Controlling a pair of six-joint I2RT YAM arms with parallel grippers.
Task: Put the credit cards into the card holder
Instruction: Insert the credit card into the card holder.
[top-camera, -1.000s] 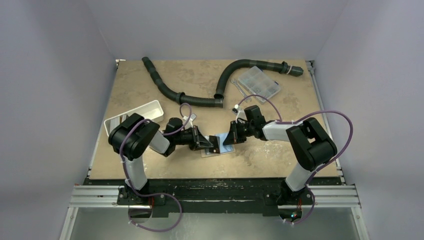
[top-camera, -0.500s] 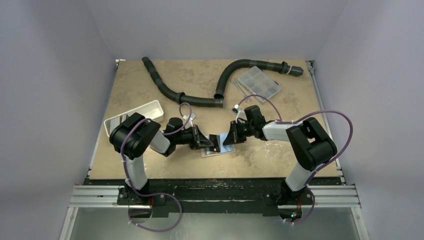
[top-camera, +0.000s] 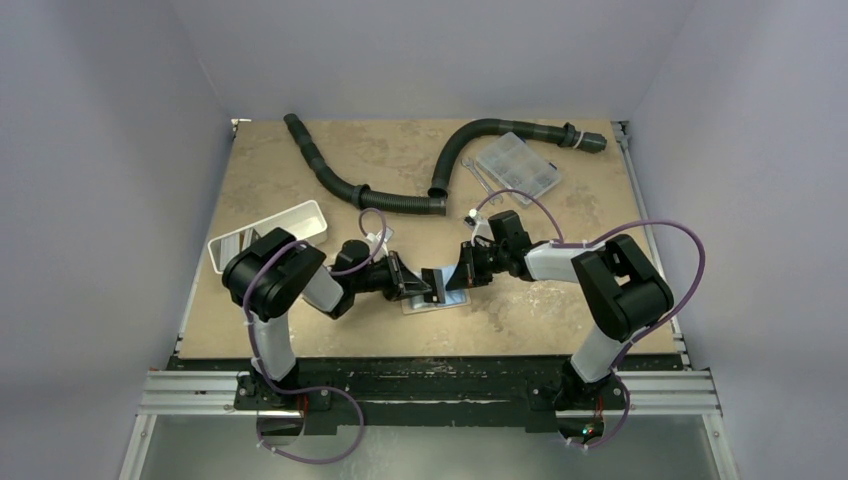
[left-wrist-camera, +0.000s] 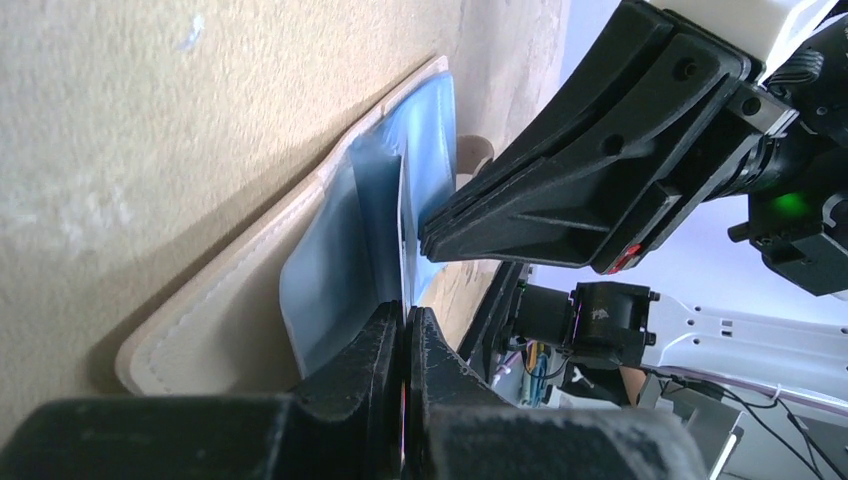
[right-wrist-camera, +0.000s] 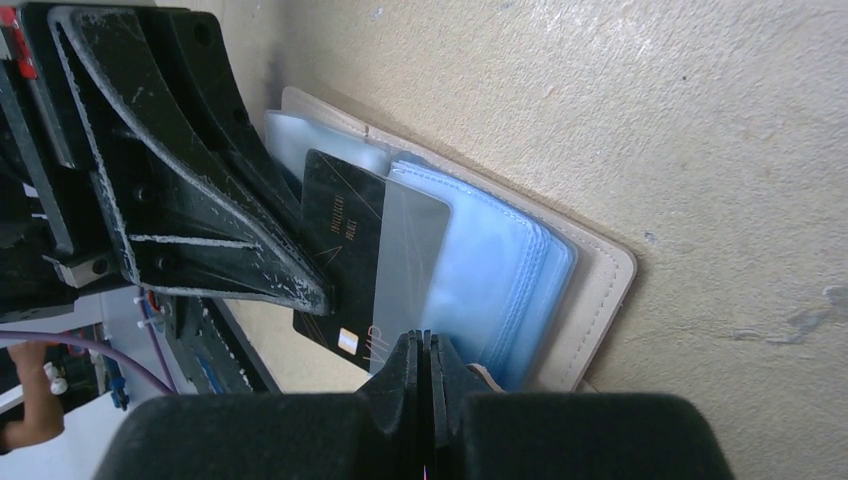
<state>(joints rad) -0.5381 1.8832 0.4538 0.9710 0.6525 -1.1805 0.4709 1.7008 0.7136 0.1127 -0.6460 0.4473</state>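
Next, my right gripper opens and grips the sleeve nearer its stitched end (right-wrist-camera: 496, 350), as it now pinches the sleeve just ahead of the card's leading edge.
The tan card holder (top-camera: 425, 306) lies open on the table between both arms, its pale blue sleeves (right-wrist-camera: 500, 260) fanned out. My left gripper (top-camera: 431, 290) is shut on a dark credit card (right-wrist-camera: 335, 225), which is partly slid under a translucent sleeve (right-wrist-camera: 412, 255). In the left wrist view the card (left-wrist-camera: 404, 225) shows edge-on, running from my shut gripper (left-wrist-camera: 405, 322) into the holder (left-wrist-camera: 230, 300). My right gripper (top-camera: 453, 284) faces it from the right. It is shut (right-wrist-camera: 425, 345) on that sleeve's near edge. Other credit cards are in the white tray on the left.
Two black corrugated hoses (top-camera: 340, 180) (top-camera: 480, 135) lie at the back. A clear compartment box (top-camera: 517, 165) sits at the back right with small metal wrenches (top-camera: 478, 180) beside it. A white oblong tray (top-camera: 270, 230) stands left, behind my left arm.
My left arm has edged slightly to the right, toward the card holder. The right arm and the holder have stayed put.
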